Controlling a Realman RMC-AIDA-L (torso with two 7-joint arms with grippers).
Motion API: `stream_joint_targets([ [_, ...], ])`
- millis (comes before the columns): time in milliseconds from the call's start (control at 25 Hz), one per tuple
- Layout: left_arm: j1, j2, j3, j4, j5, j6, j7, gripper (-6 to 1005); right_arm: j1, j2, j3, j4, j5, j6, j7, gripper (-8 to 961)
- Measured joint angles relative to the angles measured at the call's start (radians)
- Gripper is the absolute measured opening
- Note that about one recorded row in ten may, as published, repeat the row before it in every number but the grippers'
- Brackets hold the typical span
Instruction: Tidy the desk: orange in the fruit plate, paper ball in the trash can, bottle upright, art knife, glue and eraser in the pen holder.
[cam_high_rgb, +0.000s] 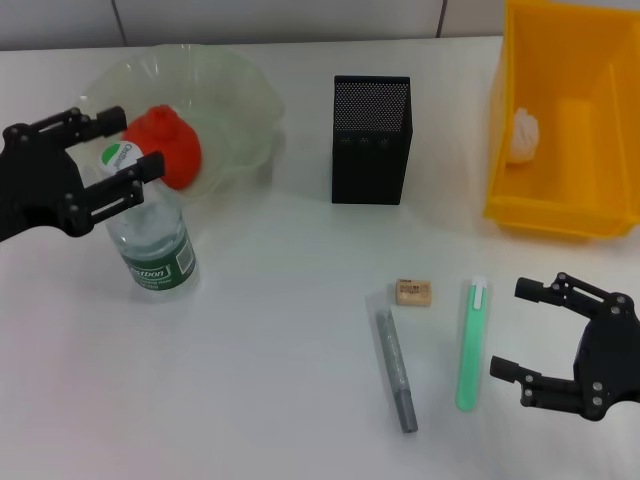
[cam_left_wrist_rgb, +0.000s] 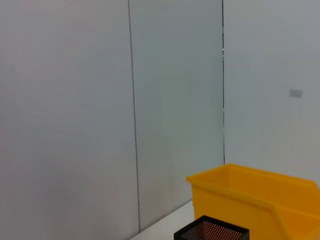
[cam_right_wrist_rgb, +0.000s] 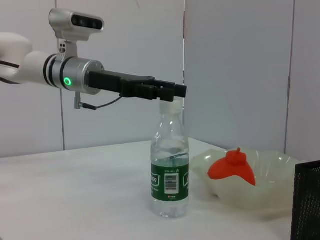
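Next, my right gripper grabs the white end (cam_high_rgb: 477, 304) of the green art knife, which is the end next to the eraser.
The bottle (cam_high_rgb: 152, 240) stands upright at the left, in front of the fruit plate (cam_high_rgb: 240, 95). My left gripper (cam_high_rgb: 140, 138) is open, its fingers at cap height on either side of the white cap. The right wrist view shows the bottle (cam_right_wrist_rgb: 170, 175) upright, the left gripper (cam_right_wrist_rgb: 167, 91) level with the cap top. The orange (cam_high_rgb: 165, 145) lies in the plate. The paper ball (cam_high_rgb: 525, 135) lies in the yellow trash can (cam_high_rgb: 560, 215). The eraser (cam_high_rgb: 413, 292), a grey stick (cam_high_rgb: 396, 370) and the green art knife (cam_high_rgb: 472, 345) lie on the table. My right gripper (cam_high_rgb: 508, 330) is open, right of the knife.
The black mesh pen holder (cam_high_rgb: 370, 140) stands at the back centre, between plate and trash can. The left wrist view shows only the wall, the trash can (cam_left_wrist_rgb: 260, 200) and the pen holder's top (cam_left_wrist_rgb: 212, 231). The white table extends in front.
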Motion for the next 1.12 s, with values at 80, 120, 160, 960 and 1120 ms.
stream_joint_targets([
  [80, -0.006, 0.0, -0.006, -0.002, 0.0, 0.003, -0.01, 619, 0.0, 0.0, 0.0, -0.001, 0.0, -0.001, 0.002, 852],
  [120, -0.009, 0.0, -0.01, -0.002, 0.0, 0.006, -0.014, 667, 0.0, 0.0, 0.0, -0.001, 0.0, -0.002, 0.002, 852],
  [160, -0.01, 0.0, -0.015, -0.002, 0.0, 0.011, -0.017, 715, 0.0, 0.0, 0.002, -0.002, 0.0, -0.006, 0.004, 852],
  [960, -0.06, 0.002, -0.096, -0.359, 0.089, 0.372, 0.351, 792, 0.127, 0.003, -0.037, -0.798, -0.318, -0.063, 1.112, 842],
  [1120, -0.12, -0.001, -0.096, -0.487, 0.208, 0.36, 0.464, 789, 0.231, 0.003, -0.195, -0.911, -0.594, -0.026, 1.427, 840],
])
